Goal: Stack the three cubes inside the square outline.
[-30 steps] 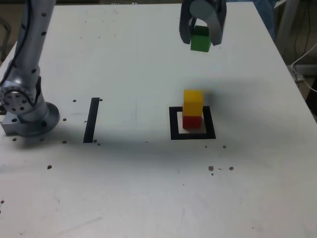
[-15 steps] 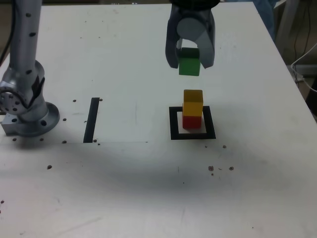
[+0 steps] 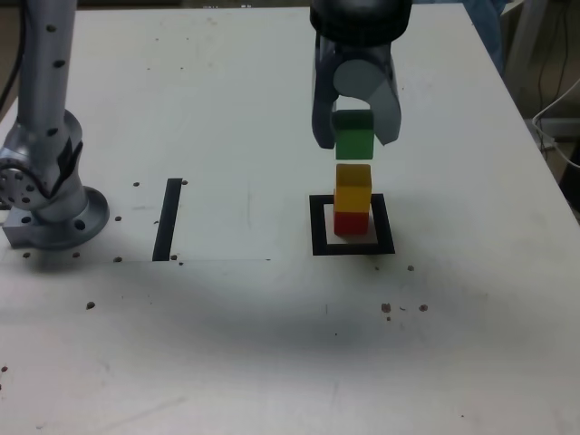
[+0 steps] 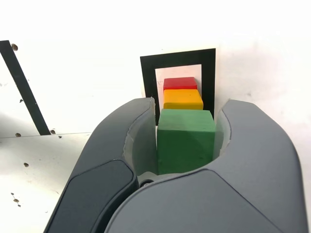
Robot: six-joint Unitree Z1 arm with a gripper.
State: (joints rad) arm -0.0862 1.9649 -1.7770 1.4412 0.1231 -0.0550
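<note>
Next, my gripper releases the green cube on top of the yellow cube (image 3: 353, 170) (image 4: 183, 100), which will finish the stack above the red cube.
My gripper (image 3: 355, 138) (image 4: 186, 141) is shut on the green cube (image 3: 353, 141) (image 4: 185, 140), which hangs a little above the yellow cube (image 3: 352, 187) (image 4: 182, 99). The yellow cube rests on the red cube (image 3: 352, 221) (image 4: 180, 83). Both stand inside the square outline (image 3: 318, 237) (image 4: 147, 77), a black frame with a white centre, on the white table. A thin gap shows between green and yellow in the exterior view.
A straight black strip (image 3: 168, 218) (image 4: 22, 87) lies on the table toward the exterior view's left. The arm's grey base (image 3: 50, 204) stands at the left edge. Small dark specks dot the white tabletop (image 3: 272, 344).
The gripper has come forward and down with the green cube, from the far side of the table to just above the yellow cube. The two stacked cubes have not moved.
</note>
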